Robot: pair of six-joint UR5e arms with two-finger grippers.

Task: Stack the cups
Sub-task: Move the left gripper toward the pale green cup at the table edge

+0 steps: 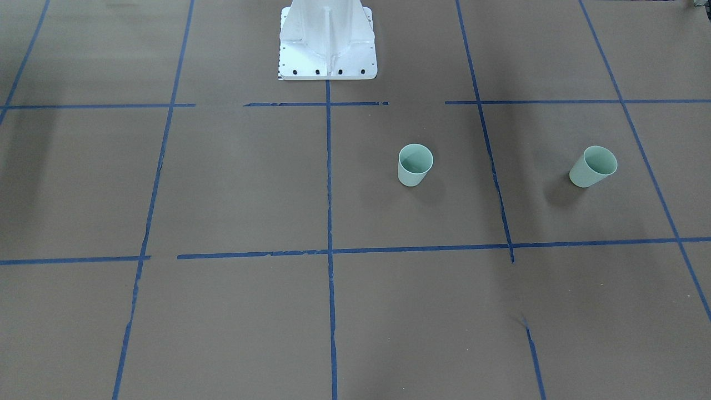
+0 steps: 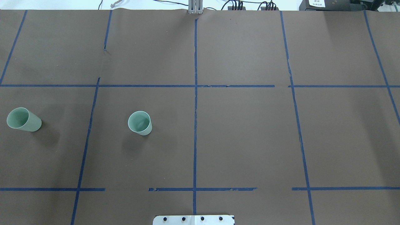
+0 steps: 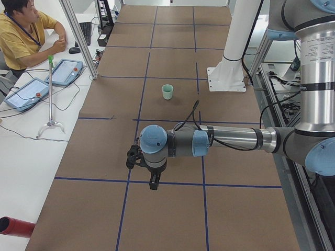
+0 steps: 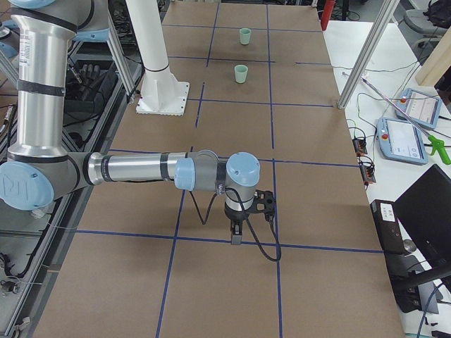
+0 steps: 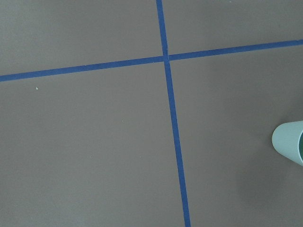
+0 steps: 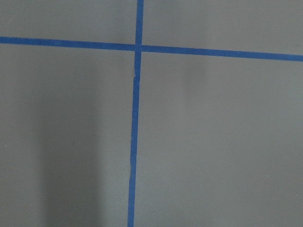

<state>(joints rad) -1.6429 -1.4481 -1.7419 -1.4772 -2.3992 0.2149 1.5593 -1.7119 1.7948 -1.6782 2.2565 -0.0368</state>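
Note:
I should use my left gripper to grab the mint-green cup that is farther from the robot base by its rim point(image 1: 616, 164) point(image 5: 299, 147), on the side away from the other cup.
Two pale mint-green cups stand upright and apart on the brown table. One cup point(image 2: 140, 123) point(image 1: 415, 164) is left of the centre line. The other cup point(image 2: 21, 119) point(image 1: 593, 166) is near the left edge, and its side shows at the right edge of the left wrist view point(image 5: 289, 149). Both show far off in the exterior right view point(image 4: 241, 73) point(image 4: 244, 36). My left gripper point(image 3: 153, 184) and right gripper point(image 4: 236, 238) hang above the table, each seen only in a side view. I cannot tell whether they are open or shut.
Blue tape lines point(image 2: 195, 125) divide the table into a grid. The white robot base point(image 1: 328, 44) stands at the table's robot-side edge. An operator point(image 3: 21, 31) sits beside a side table with teach pendants point(image 3: 26, 93).

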